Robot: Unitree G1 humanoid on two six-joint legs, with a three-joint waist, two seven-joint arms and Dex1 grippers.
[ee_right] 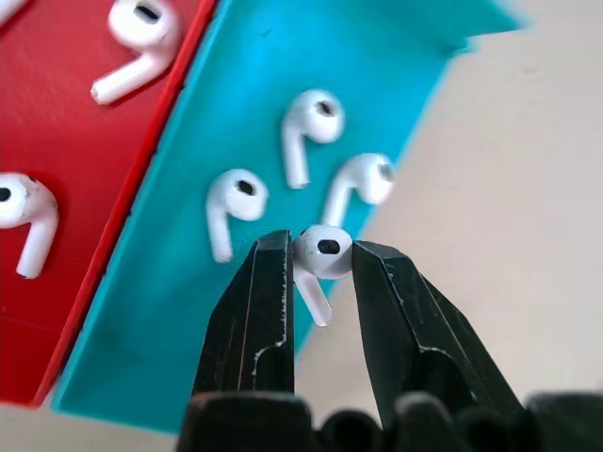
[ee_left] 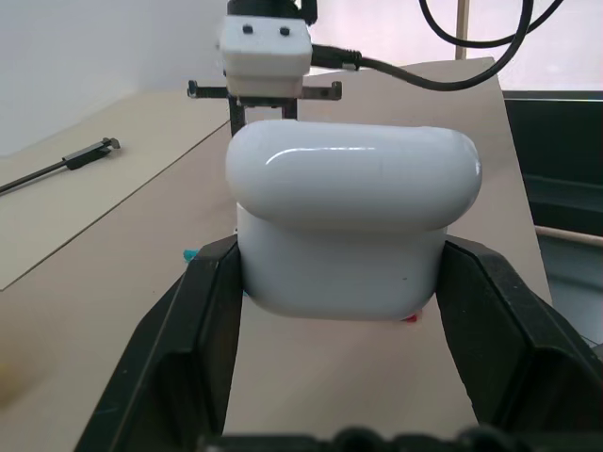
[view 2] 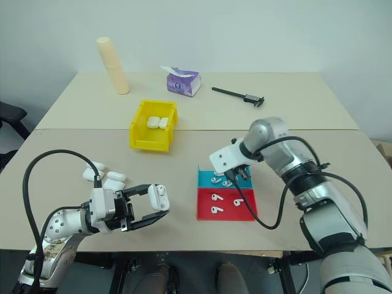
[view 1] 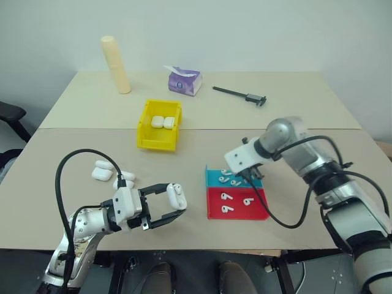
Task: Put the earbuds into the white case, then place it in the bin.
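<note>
Next, I open my right gripper to release the earbud in the white case, which is held up in my left gripper.
My left gripper (view 1: pixel 176 202) is shut on a glossy white case (ee_left: pixel 353 221), held level just above the table's near edge. Over the teal tray (ee_right: pixel 377 56), my right gripper (ee_right: pixel 322 252) points steeply down, shut on one white earbud (ee_right: pixel 323 254) by its head, with the stem hanging below. Three more earbuds (ee_right: pixel 311 122) lie in the teal tray and others (ee_right: pixel 141 24) in the red tray (ee_right: pixel 85 151) beside it. The yellow bin (view 1: pixel 156 142) stands at mid-table with two white cases (view 1: pixel 163 122) inside.
Spare white cases (view 1: pixel 104 171) lie on the table near my left arm. Along the far edge are a cream cylinder (view 1: pixel 115 64), a purple tissue pack (view 1: pixel 185 81) and a black caliper (view 1: pixel 240 94). The trays (view 1: pixel 236 205) sit right of centre.
</note>
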